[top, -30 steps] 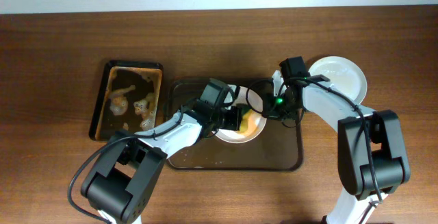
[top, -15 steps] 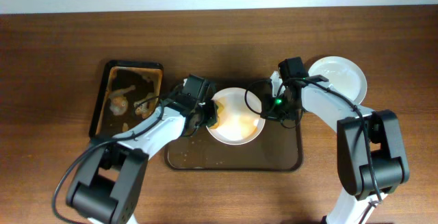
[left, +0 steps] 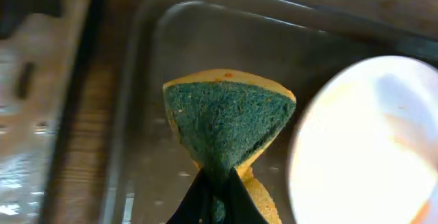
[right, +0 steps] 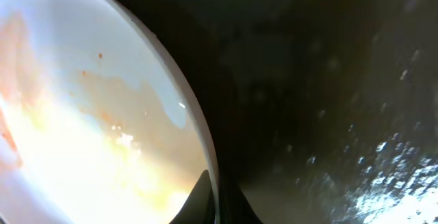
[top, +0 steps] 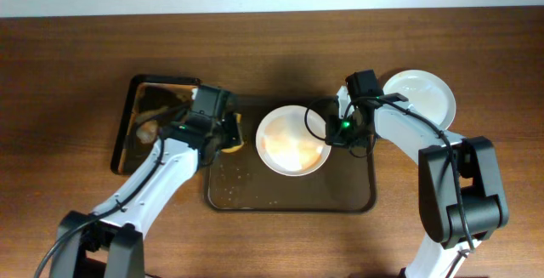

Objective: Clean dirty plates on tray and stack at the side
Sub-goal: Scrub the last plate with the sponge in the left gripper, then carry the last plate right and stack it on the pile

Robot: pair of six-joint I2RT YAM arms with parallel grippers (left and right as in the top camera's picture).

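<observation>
My right gripper is to release the white plate smeared with sauce on top of the second white plate (top: 418, 103) that is on the table.
A white plate (top: 293, 140) smeared with orange sauce lies on the dark-brown tray (top: 348, 195). My right gripper (top: 338, 130) is shut on its right rim; in the right wrist view the rim (right: 198, 135) runs between the fingers (right: 217, 198) above the wet tray (right: 328, 80). My left gripper (top: 223, 130) is shut on a yellow sponge (top: 232, 145) with a green scouring face (left: 229, 121), over the tray's left end (left: 171, 46), left of the plate (left: 369, 142). The fingers (left: 217, 200) pinch the sponge's middle. A second white plate (top: 422, 98) sits on the table right of the tray. No mint-green plate shows.
A narrower black tray (top: 127, 125) holding brown liquid lies on the table left of the brown tray. Water drops spot the brown tray's floor (top: 242, 189). The wooden table (top: 272, 57) stretches behind and in front of the trays.
My left gripper has carried the sponge left, off the smeared plate, to the tray's left end. The plate is now fully uncovered. My right gripper has kept its hold on the rim.
</observation>
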